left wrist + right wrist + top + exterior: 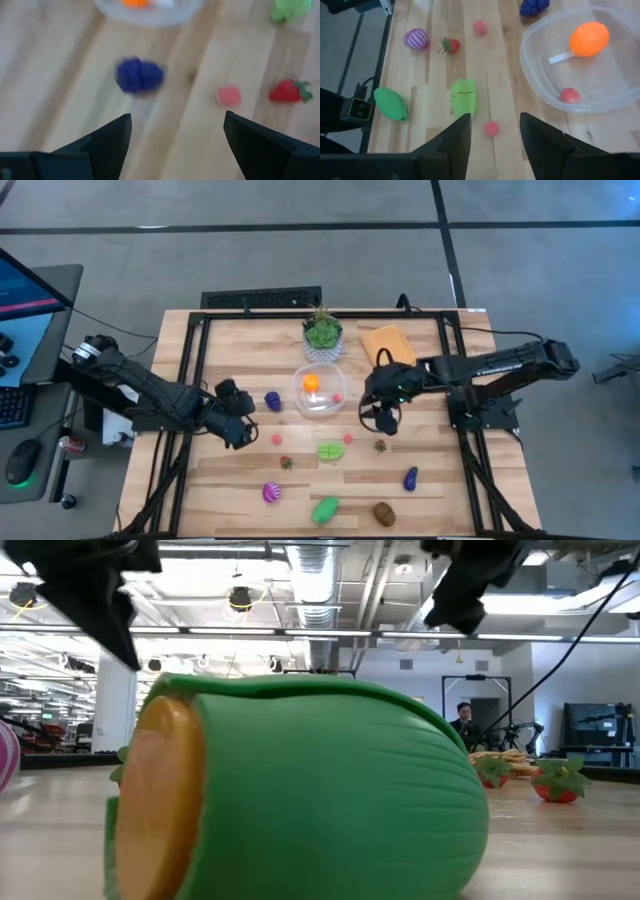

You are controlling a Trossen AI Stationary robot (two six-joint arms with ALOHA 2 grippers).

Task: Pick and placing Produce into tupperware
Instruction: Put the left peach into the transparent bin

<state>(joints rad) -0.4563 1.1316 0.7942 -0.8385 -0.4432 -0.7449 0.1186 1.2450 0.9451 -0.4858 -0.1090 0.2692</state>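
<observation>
The pink peach (pixel 277 439) (pixel 228 96) lies between the purple grape cluster and the strawberry, and my left gripper needs to close on its middle.
The clear tupperware (pixel 320 392) sits mid-table and holds an orange toy fruit (pixel 589 39) and a small red one (pixel 569 95). My left gripper (pixel 240 425) hovers open to its left. A purple grape cluster (pixel 140 76) lies ahead of its fingers, with a pink peach (pixel 228 95) and a strawberry (pixel 287 91) beyond. My right gripper (pixel 385 418) hangs open just right of the tupperware, above a pink ball (pixel 491 128) and a flat green piece (pixel 464 97). More produce lies toward the near edge: a striped purple piece (pixel 271 493), a green one (pixel 326 509), a brown one (pixel 384 513) and a purple one (pixel 410 478).
A potted plant (pixel 322 332) and a folded orange cloth (pixel 386 343) stand behind the tupperware near the far edge. Dark frame rails (pixel 190 370) run along both sides of the table. In the low view a big green piece (pixel 300 790) fills the foreground.
</observation>
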